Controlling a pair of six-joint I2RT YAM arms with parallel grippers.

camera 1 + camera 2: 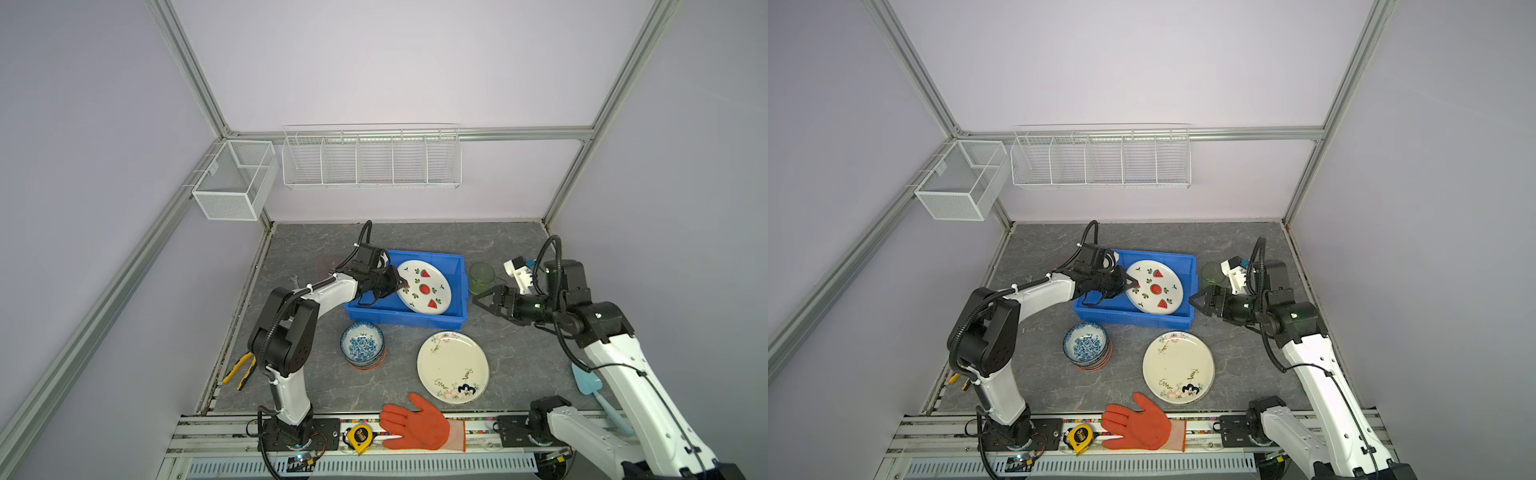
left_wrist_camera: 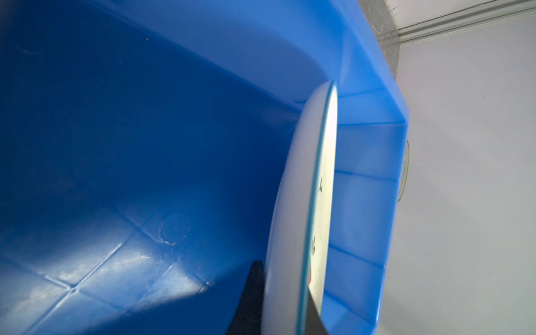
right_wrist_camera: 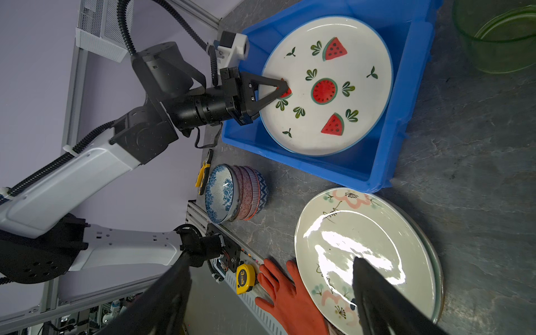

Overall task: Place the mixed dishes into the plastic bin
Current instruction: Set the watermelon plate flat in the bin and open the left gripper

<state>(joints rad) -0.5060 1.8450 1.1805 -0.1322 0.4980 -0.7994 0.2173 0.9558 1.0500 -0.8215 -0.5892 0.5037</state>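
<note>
The robot's left gripper needs to release the white watermelon plate on the blue bin's bottom, at the bin's end [image 1: 429, 291] [image 2: 315, 234] by the green cup.
The blue plastic bin [image 1: 415, 321] [image 1: 1142, 321] [image 2: 130, 130] stands mid-table. My left gripper [image 1: 402, 284] [image 1: 1131, 284] [image 2: 285, 275] is shut on the rim of the white watermelon plate [image 1: 426, 291] [image 1: 1156, 291] [image 2: 290, 226] [image 3: 327, 87], holding it tilted inside the bin. My right gripper [image 1: 478, 300] [image 1: 1194, 302] [image 3: 271, 261] hangs open and empty just right of the bin. In front of the bin lie a floral cream plate [image 1: 453, 365] [image 1: 1178, 365] [image 3: 365, 246] and a stack of patterned bowls [image 1: 362, 345] [image 1: 1086, 345] [image 3: 232, 193]. A green cup [image 1: 482, 276] [image 3: 499, 37] stands at the bin's right.
An orange glove [image 1: 415, 424] and a yellow tape measure [image 1: 359, 436] lie on the front rail. Yellow pliers [image 1: 241, 370] lie at the left edge and a light blue tool [image 1: 586, 382] under the right arm. White wire baskets [image 1: 370, 160] hang on the back wall.
</note>
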